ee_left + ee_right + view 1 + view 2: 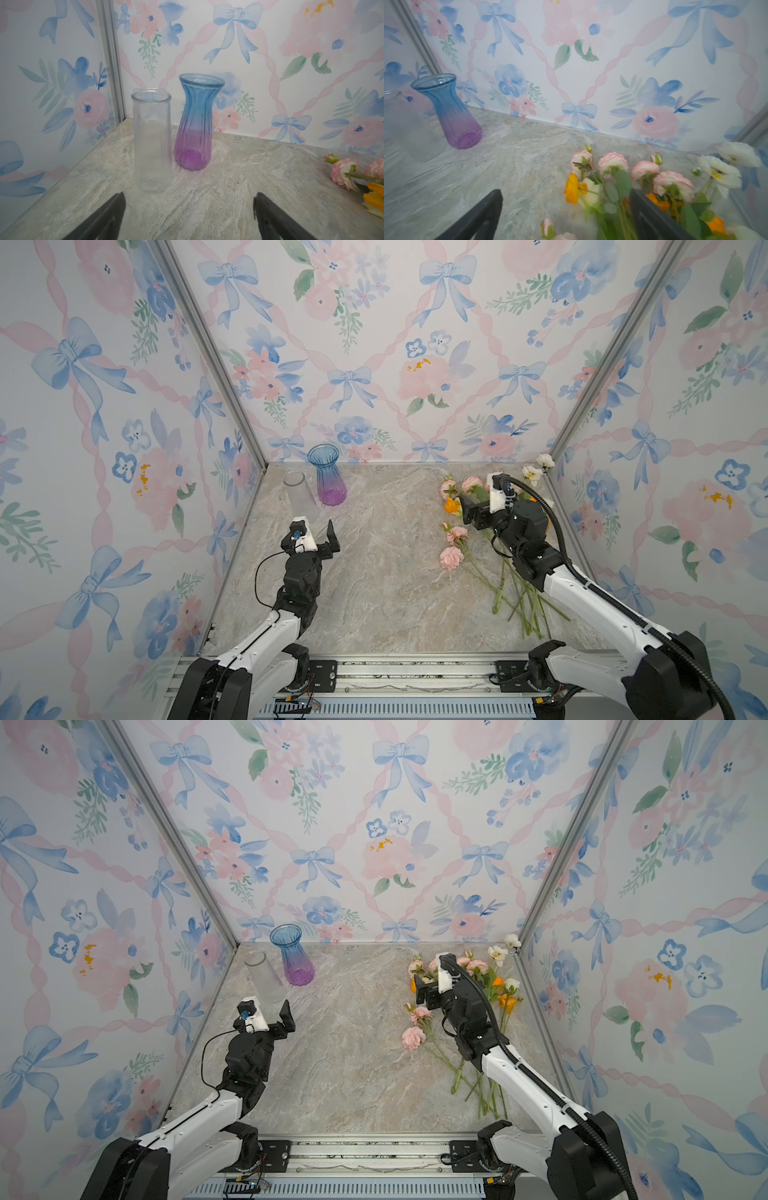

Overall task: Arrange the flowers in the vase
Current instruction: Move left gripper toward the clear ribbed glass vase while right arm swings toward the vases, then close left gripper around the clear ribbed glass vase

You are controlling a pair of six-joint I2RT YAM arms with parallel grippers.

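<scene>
The robot's left gripper should go next to the clear ribbed glass vase and close around the clear vase's body (pixel 300 497) (pixel 153 134) below its rim, beside the blue-to-purple vase.
A blue-to-purple glass vase (pixel 328 479) (pixel 293 957) stands upright at the back left, with a clear ribbed glass vase (pixel 300 493) (pixel 266 977) just beside it. In the left wrist view both vases, the tinted one (pixel 195 124) and the clear one (pixel 152 141), stand beyond my open, empty left gripper (pixel 189 196) (pixel 316 531). The flowers (pixel 451 558) (pixel 413 1038) lie in a loose pile on the right, with pink, orange and white blooms and their stems fanned toward the front. My right gripper (pixel 565 193) (pixel 467 510) hovers open over the blooms (pixel 612 162); stems and leaves show between its fingers, ungripped.
The marble tabletop (pixel 386 572) is boxed in by wallpapered walls with aluminium corner posts (pixel 216 364) (pixel 602 364). A metal rail (pixel 415 672) carrying both arm bases runs along the front edge. The white blooms (pixel 545 460) reach the back right corner.
</scene>
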